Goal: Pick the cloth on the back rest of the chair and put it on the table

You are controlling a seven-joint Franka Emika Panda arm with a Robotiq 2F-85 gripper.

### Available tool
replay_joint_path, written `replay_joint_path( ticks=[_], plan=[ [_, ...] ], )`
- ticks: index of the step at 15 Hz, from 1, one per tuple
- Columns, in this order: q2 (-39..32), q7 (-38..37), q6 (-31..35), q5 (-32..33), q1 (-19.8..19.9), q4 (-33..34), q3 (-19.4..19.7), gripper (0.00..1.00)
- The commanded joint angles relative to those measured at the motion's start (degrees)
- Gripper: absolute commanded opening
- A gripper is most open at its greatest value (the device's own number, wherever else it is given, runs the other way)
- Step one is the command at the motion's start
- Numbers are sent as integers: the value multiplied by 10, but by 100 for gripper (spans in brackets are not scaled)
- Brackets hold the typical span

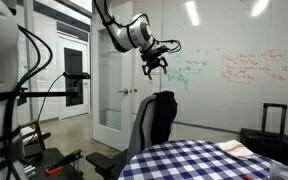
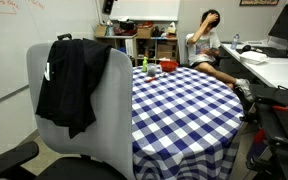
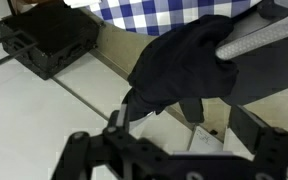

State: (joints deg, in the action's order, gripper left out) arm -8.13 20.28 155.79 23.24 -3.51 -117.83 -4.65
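Observation:
The gripper will next move to the top of the dark navy-black cloth (image 1: 163, 95) (image 3: 187, 88), where it folds over the chair's back rest, and close there.
The dark navy-black cloth (image 2: 72, 80) hangs over the top of the grey back rest (image 2: 114, 110) of the chair (image 1: 144, 135). It also shows in an exterior view (image 1: 165, 112) and in the wrist view (image 3: 184, 58). The round table (image 2: 184, 105) with the blue-and-white checked cover stands right beside the chair, also seen in an exterior view (image 1: 199, 160). My gripper (image 1: 156, 62) hangs open and empty in the air above the cloth, apart from it. In the wrist view its fingers (image 3: 187, 122) spread below the cloth. It is out of view in the exterior view that faces the chair's back.
A rigid black suitcase (image 1: 271, 128) stands by the whiteboard wall. A person (image 2: 209, 45) sits at a desk behind the table. Small objects (image 2: 154, 67) sit at the table's far edge. A black box (image 3: 49, 40) lies on the floor near the chair.

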Motion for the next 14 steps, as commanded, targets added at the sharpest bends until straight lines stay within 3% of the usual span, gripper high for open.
replay_joint_path(
  ticks=[1,4,9,14],
  plan=[
    [-50,28,-13,3,-13,70,-6,100],
    [-81,56,-23,-5,-19,93,-17,100],
    [-122,249,-42,-116,18,101,-94,100],
    [-143,341,-108,-143,22,127,-94,100]
  ],
)
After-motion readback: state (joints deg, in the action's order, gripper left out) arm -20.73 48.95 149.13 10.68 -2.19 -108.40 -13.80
